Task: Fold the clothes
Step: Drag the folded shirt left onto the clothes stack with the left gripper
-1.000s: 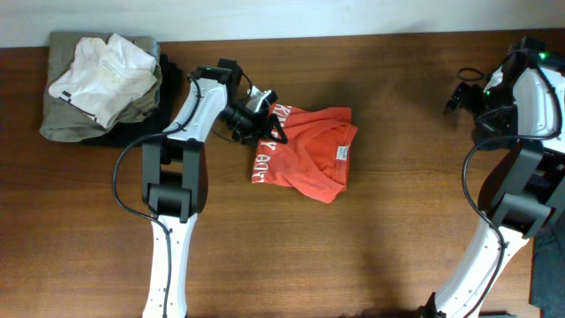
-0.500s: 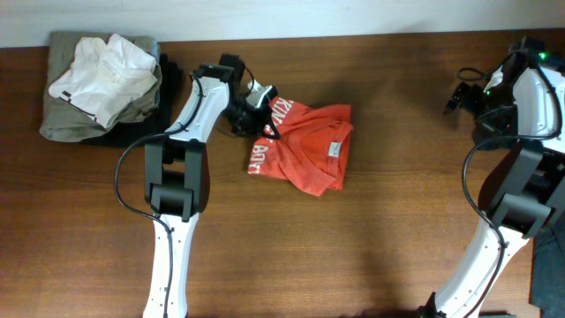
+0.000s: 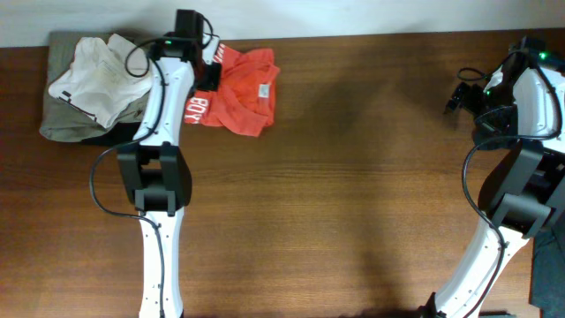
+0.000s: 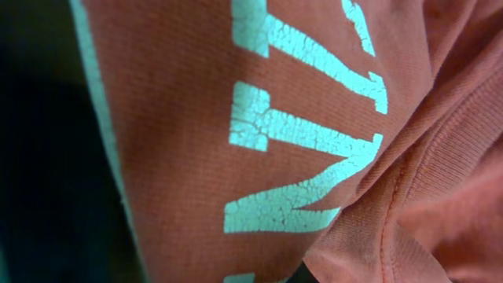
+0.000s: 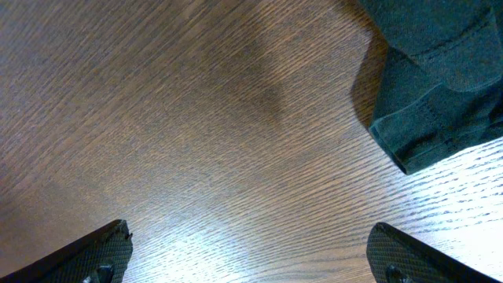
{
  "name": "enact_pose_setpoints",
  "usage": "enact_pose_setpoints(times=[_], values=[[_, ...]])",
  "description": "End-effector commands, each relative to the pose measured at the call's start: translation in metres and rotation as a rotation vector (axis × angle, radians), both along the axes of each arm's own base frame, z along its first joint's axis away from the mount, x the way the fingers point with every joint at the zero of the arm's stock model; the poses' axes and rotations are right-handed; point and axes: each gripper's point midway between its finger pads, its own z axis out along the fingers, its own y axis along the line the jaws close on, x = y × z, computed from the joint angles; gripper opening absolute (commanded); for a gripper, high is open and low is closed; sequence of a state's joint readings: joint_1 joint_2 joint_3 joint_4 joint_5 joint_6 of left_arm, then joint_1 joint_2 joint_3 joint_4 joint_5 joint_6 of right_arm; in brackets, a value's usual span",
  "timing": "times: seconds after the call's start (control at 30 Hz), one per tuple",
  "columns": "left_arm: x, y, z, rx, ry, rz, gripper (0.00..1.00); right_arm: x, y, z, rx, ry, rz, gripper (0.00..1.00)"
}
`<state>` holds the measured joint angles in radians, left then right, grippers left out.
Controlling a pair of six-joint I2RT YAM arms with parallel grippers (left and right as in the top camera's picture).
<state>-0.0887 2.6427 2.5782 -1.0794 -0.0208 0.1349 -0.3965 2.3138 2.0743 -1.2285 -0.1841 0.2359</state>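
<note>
Next, I let go of the red-orange T-shirt with my left gripper on the white garment (image 3: 115,58) that tops the pile of clothes.
The red-orange T-shirt (image 3: 245,93) lies bunched at the table's far left, its white tag (image 3: 263,89) facing up, right beside the pile of clothes. My left gripper (image 3: 210,75) is at the shirt's left edge and shut on it. In the left wrist view the shirt (image 4: 181,118) and its white lettering (image 4: 306,157) fill the frame and hide the fingers. My right gripper (image 3: 456,95) hangs at the far right, open and empty (image 5: 251,263) above bare wood. A dark garment (image 5: 440,79) lies on the table just beyond it.
A pile at the far left corner holds a white garment (image 3: 101,71) on an olive one (image 3: 62,124), with dark fabric (image 3: 124,134) under them. The wooden table (image 3: 353,194) spreads out in the middle and front. Something dark (image 3: 546,274) lies at the right edge.
My left gripper has pulled the red T-shirt from the table's middle up and to the left, beside the pile. The right arm has not moved.
</note>
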Motion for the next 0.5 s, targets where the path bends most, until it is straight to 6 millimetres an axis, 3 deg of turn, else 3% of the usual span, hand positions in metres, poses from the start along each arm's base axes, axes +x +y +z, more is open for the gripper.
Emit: enact_pose_setpoints(times=[0.0,0.47], values=[[0.013,0.028,0.019,0.039,-0.061,0.039,0.01,0.005,-0.002,0.02,-0.023,-0.043,-0.003,0.99],[0.019,0.076,0.115,0.022,-0.237,0.173,0.01,0.005,-0.002,0.02,-0.023,-0.043,-0.003,0.98]])
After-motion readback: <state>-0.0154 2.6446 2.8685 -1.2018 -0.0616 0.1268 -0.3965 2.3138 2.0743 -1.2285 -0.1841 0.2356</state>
